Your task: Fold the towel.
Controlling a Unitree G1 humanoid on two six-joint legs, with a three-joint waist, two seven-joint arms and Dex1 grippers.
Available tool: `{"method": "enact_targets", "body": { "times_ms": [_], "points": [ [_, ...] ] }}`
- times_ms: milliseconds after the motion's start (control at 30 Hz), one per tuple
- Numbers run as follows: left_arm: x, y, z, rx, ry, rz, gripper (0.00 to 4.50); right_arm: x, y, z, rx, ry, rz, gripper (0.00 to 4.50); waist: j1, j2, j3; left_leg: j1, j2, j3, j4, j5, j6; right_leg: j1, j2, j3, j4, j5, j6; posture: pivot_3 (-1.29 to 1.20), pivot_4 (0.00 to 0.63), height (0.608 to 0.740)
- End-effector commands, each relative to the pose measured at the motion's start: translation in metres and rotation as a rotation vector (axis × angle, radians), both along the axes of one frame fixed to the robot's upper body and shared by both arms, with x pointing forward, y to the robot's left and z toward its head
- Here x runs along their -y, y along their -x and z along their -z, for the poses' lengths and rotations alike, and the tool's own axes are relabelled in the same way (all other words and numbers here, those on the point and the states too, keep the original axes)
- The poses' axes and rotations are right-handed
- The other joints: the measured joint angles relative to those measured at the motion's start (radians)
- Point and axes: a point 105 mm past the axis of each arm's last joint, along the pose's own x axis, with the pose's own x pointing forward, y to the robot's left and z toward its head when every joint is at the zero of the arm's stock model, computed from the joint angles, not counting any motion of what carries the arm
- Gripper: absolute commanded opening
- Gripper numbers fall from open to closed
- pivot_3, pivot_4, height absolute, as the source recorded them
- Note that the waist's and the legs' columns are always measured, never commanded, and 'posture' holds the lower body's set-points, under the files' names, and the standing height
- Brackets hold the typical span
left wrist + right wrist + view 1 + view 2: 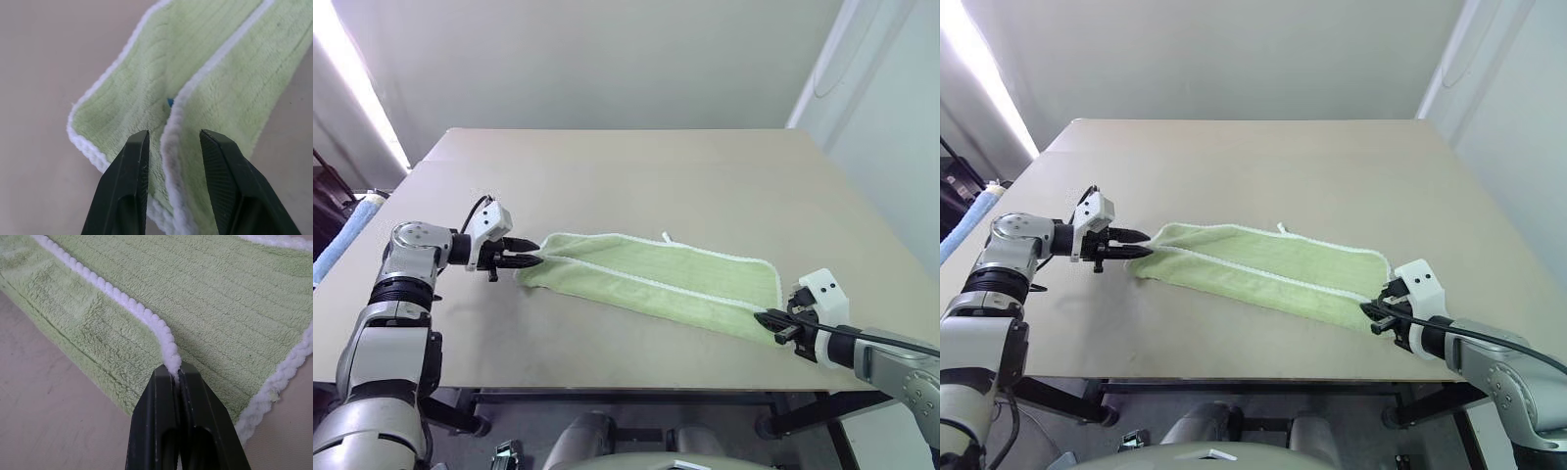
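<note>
I will pinch the end (554,258) of the top layer's white edging with my left gripper and carry it to the towel's far edge with both grippers, because it lies short of that edge.
The light green towel (666,274) lies on the table as a long band folded lengthwise, its white edging running along the top layer, with a small white loop (666,236) at its far side. My left gripper (536,260) is at the band's left end, open; in the left wrist view its fingers (134,161) stand apart on either side of the white edge (171,132). At the right end, near the table's front edge, my right gripper (762,316) is shut on the towel's white edging (166,345).
The tan table (626,176) stretches bare behind the towel to its far edge. A blue cloth roll (342,240) leans off the table's left side. The table's front edge runs just below my right gripper, and a wall stands to the right.
</note>
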Motion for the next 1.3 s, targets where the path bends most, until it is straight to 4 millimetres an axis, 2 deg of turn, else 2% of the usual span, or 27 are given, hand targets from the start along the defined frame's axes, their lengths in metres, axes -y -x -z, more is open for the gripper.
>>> {"method": "enact_targets", "body": {
  "times_ms": [33,133,167,233,333,367,900,1067,1100,1200,1300],
  "points": [
    [0.0,0.002,0.001,-0.001,-0.034,0.024,1.72,-0.001,-0.005,-0.008,0.047,0.003,-0.001,0.0,0.0,0.0,0.0,0.0,0.0,0.0,0.0,0.0,0.0,0.0,0.0,0.0,0.0,0.0,0.0,0.0,0.0,0.706],
    [0.003,0.001,0.002,0.002,-0.032,0.032,1.72,-0.001,-0.005,-0.008,0.047,0.003,0.0,0.0,0.001,0.0,0.0,0.0,0.0,0.0,0.0,0.0,0.0,0.0,0.0,0.0,0.0,0.0,0.0,0.0,0.0,0.706],
    [0.004,0.0,0.001,0.003,-0.031,0.035,1.55,-0.001,-0.005,-0.008,0.046,0.004,0.0,0.0,0.001,0.0,0.0,0.0,0.0,0.0,0.0,0.0,0.0,0.0,0.0,0.0,0.0,0.0,0.0,0.0,0.0,0.706],
    [0.005,0.001,0.001,0.001,-0.03,0.044,1.15,-0.002,-0.004,-0.008,0.047,0.003,0.001,0.0,0.001,0.0,0.0,0.0,0.0,0.0,0.0,0.0,0.0,0.0,0.0,0.0,0.0,0.0,0.0,0.0,0.0,0.706],
    [0.005,0.001,0.001,0.0,-0.021,0.042,0.17,-0.002,-0.004,-0.007,0.045,0.004,0.003,0.0,0.001,0.0,0.0,0.0,0.0,0.0,0.0,0.0,0.0,0.0,0.0,0.0,0.0,0.0,0.0,0.0,0.0,0.706],
    [0.005,0.001,0.001,0.0,-0.021,0.041,0.05,-0.002,-0.003,-0.007,0.044,0.005,0.005,0.0,0.0,0.0,0.0,0.0,0.0,0.0,0.0,0.0,0.0,0.0,0.0,0.0,0.0,0.0,0.0,0.0,0.0,0.706],
    [0.007,-0.006,-0.002,0.006,-0.036,0.013,0.05,0.001,0.0,-0.006,0.028,0.012,0.006,0.0,0.001,0.0,0.0,0.0,0.0,0.0,0.0,0.0,0.0,0.0,0.0,0.0,0.0,0.0,0.0,0.0,0.0,0.706],
    [0.005,-0.01,-0.011,0.008,-0.003,-0.016,0.05,0.004,-0.007,-0.025,0.1,-0.004,0.016,0.0,0.001,0.0,0.0,0.0,0.0,0.0,0.0,0.0,0.0,0.0,0.0,0.0,0.0,0.0,0.0,0.0,0.0,0.706],
    [0.005,-0.011,-0.016,0.001,0.024,-0.021,0.05,0.004,-0.009,-0.032,0.127,-0.02,0.017,0.0,0.001,0.0,0.0,0.0,0.0,0.0,0.0,0.0,0.0,0.0,0.0,0.0,0.0,0.0,0.0,0.0,0.0,0.706],
    [0.006,-0.022,-0.04,0.032,0.106,-0.071,0.05,0.011,-0.027,-0.071,0.277,-0.067,0.055,0.0,-0.001,0.0,0.0,0.0,0.0,0.0,0.001,0.0,0.0,0.0,0.0,0.0,0.0,0.0,0.0,0.0,0.0,0.706],
    [0.008,-0.026,-0.048,0.043,0.12,-0.074,0.05,0.019,-0.036,-0.09,0.338,-0.085,0.088,0.0,0.0,-0.001,0.0,0.0,0.0,0.0,0.001,0.0,0.0,0.001,0.0,0.0,0.0,0.0,0.0,0.0,0.0,0.706]
  ]
}}
